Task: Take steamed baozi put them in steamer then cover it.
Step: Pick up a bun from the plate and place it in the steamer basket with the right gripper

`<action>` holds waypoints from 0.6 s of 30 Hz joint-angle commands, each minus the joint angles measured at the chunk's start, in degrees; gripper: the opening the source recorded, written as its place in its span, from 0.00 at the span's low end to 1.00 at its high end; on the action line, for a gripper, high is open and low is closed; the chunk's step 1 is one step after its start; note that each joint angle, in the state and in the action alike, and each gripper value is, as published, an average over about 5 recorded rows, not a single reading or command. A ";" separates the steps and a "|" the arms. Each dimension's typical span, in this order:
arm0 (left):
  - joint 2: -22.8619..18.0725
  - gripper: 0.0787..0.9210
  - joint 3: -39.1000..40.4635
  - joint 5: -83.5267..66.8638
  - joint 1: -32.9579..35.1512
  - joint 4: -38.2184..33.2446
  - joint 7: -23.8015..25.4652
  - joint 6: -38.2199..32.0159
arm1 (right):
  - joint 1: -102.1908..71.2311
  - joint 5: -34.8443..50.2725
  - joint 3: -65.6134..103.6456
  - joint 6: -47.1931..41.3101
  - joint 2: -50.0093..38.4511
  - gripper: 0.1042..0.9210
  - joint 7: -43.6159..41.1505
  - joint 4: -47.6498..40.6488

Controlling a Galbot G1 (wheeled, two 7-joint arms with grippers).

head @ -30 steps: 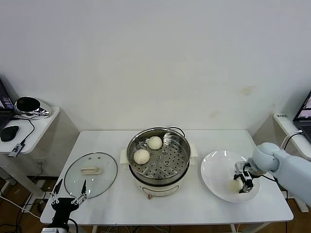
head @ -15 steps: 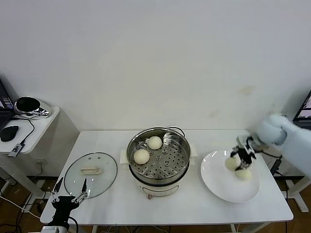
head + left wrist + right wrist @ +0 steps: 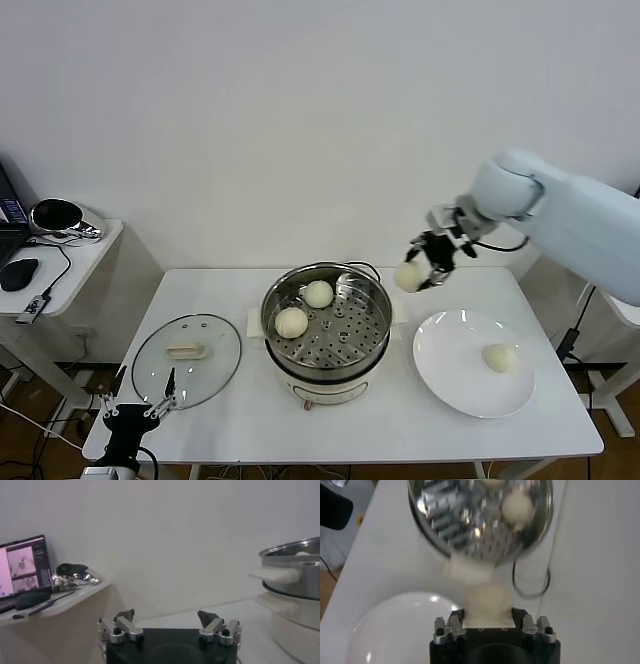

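My right gripper should release the baozi on the empty front part of the perforated tray [image 3: 328, 349] [image 3: 447, 509], close to the steamer's rim. The baozi is in the air beside that rim now.
My right gripper [image 3: 418, 272] is shut on a cream-white baozi [image 3: 408, 276] and holds it in the air just right of the steamer's rim; the wrist view shows that baozi [image 3: 488, 605] squeezed between the jaws. The shiny steamer [image 3: 372, 292] on its white base holds two baozi [image 3: 318, 294] [image 3: 291, 322] on the perforated tray. One more baozi [image 3: 499, 357] lies on the white plate [image 3: 445, 367]. The glass cover [image 3: 222, 364] with its cream handle lies flat on the table to the left. My left gripper [image 3: 140, 401] is parked open at the table's front left corner.
A side table [image 3: 85, 250] at the far left carries a mouse and a shiny silver object with a black top. The steamer's cable [image 3: 532, 587] curls on the table behind the pot. The steamer [image 3: 300, 565] also shows in the left wrist view.
My right gripper has lifted one baozi off the plate and carried it up and left toward the steamer. One baozi stays on the plate. The left arm has not moved.
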 commanded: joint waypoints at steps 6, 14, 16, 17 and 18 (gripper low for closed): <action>-0.33 0.88 -1.06 -0.07 0.24 -0.02 -0.14 -0.39 | 2.94 -1.93 -10.86 16.43 17.17 0.61 3.09 -1.41; -0.64 0.88 -1.13 -0.12 0.18 0.17 -0.22 -0.86 | 0.10 -5.75 -11.88 22.64 19.79 0.62 3.38 -2.82; -0.67 0.88 -1.28 -0.18 0.19 0.15 -0.27 -0.92 | -0.57 -6.80 -12.02 23.64 19.96 0.62 3.38 -2.75; -0.68 0.88 -1.35 -0.21 0.18 0.15 -0.28 -0.93 | -0.87 -7.31 -12.07 24.06 20.01 0.62 3.38 -2.72; -0.69 0.88 -1.41 -0.25 0.17 0.17 -0.29 -0.94 | -1.18 -7.83 -12.11 24.44 20.05 0.62 3.37 -2.71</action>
